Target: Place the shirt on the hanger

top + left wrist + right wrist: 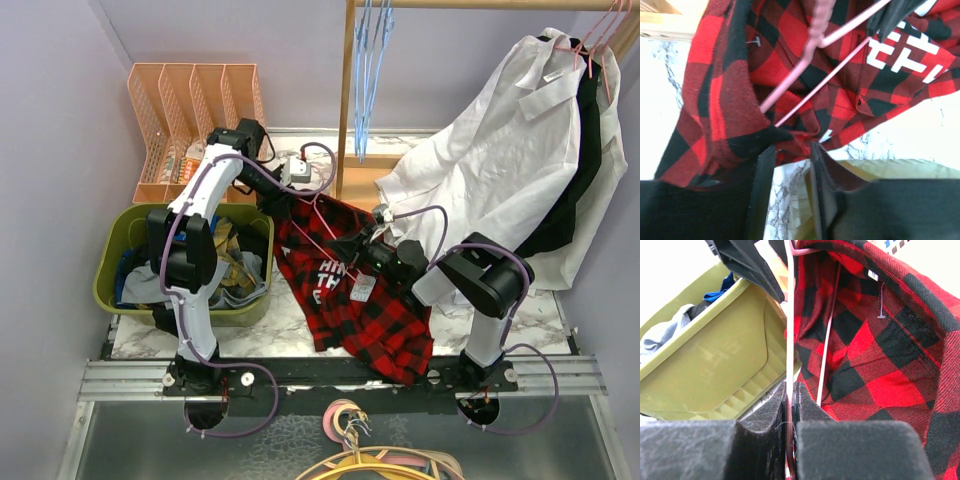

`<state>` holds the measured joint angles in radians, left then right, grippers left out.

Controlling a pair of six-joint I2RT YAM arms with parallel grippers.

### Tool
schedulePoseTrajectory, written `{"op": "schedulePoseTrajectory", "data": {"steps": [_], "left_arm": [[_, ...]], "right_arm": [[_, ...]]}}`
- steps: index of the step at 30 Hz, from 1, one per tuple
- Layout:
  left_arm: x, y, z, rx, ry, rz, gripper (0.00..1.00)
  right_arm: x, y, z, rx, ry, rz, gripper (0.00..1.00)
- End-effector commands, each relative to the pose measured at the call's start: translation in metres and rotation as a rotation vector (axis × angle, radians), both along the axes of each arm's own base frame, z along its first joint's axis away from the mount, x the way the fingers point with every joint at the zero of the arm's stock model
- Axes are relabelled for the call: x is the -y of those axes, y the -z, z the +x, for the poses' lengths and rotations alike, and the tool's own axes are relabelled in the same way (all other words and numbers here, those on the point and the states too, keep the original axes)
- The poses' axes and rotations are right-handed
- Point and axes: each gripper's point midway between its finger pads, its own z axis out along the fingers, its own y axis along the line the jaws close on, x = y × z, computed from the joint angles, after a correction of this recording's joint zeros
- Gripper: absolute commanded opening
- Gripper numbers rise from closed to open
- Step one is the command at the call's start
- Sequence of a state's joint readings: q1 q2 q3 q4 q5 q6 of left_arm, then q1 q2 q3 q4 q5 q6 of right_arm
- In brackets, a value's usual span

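The shirt's fold covers just the end of the hanger's arm, so the robot's left gripper will grab the fold's edge (765,124) there and pull it toward the hanger's hook.
The red-and-black plaid shirt (370,310) with white lettering lies bunched on the marble table between the arms and drapes over the front edge. The pink hanger (312,222) sits partly inside its collar opening. My right gripper (347,243) is shut on the hanger's thin wire (789,330), next to the shirt (880,370). My left gripper (290,203) hovers at the shirt's upper left edge. In the left wrist view it (790,147) is open, a fold of the shirt (715,100) at its fingertips, with the hanger's two pink rods (810,80) just beyond.
A green bin (115,250) of clothes stands at the left, close to the shirt (715,355). An orange file rack (190,100) is behind it. A wooden rack (346,100) holds light-blue hangers (370,70), a white shirt (500,150) and a black garment (580,180).
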<state>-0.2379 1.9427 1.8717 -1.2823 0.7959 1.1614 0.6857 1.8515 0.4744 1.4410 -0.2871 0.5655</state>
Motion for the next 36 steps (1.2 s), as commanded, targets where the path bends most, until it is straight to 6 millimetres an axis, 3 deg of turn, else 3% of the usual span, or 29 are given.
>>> {"op": "schedulePoseTrajectory", "data": {"steps": [1, 6, 9, 10, 11, 12, 15, 22, 26, 28, 34, 36], "left_arm": [[-0.009, -0.02, 0.032, 0.189, 0.034, -0.012, 0.41], [-0.014, -0.031, 0.049, 0.319, 0.058, -0.013, 0.47], [-0.017, -0.031, 0.04, 0.316, 0.091, -0.006, 0.55], [-0.019, -0.031, 0.035, 0.31, 0.106, -0.007, 0.66], [-0.02, -0.031, 0.031, 0.304, 0.117, -0.006, 0.86], [-0.023, -0.03, 0.027, 0.302, 0.12, -0.001, 0.97], [-0.031, -0.027, 0.041, 0.359, 0.085, 0.009, 0.99], [-0.022, -0.027, 0.054, 0.371, 0.158, -0.048, 0.95], [-0.016, -0.023, 0.054, 0.352, 0.21, -0.081, 0.86], [-0.014, -0.02, 0.049, 0.314, 0.245, -0.096, 0.79], [-0.008, -0.012, 0.042, 0.287, 0.267, -0.149, 0.32], [-0.005, -0.014, 0.039, 0.284, 0.268, -0.17, 0.32]], "right_arm": [[0.0, -0.04, -0.01, 0.205, -0.033, 0.075, 0.01], [0.001, -0.038, -0.008, 0.211, -0.023, 0.063, 0.01], [0.001, -0.037, -0.006, 0.208, -0.014, 0.06, 0.01], [0.001, -0.037, -0.006, 0.206, -0.013, 0.059, 0.01], [0.001, -0.037, -0.005, 0.206, -0.013, 0.058, 0.01], [0.0, -0.036, -0.005, 0.203, -0.017, 0.055, 0.01], [-0.004, -0.036, -0.006, 0.205, -0.038, 0.05, 0.01], [-0.007, -0.037, -0.004, 0.207, -0.044, 0.054, 0.01], [-0.006, -0.04, -0.003, 0.214, -0.038, 0.056, 0.01], [-0.005, -0.04, -0.003, 0.214, -0.033, 0.056, 0.01], [-0.003, -0.041, -0.003, 0.21, -0.02, 0.058, 0.01], [-0.002, -0.041, -0.002, 0.213, -0.014, 0.054, 0.01]]}}
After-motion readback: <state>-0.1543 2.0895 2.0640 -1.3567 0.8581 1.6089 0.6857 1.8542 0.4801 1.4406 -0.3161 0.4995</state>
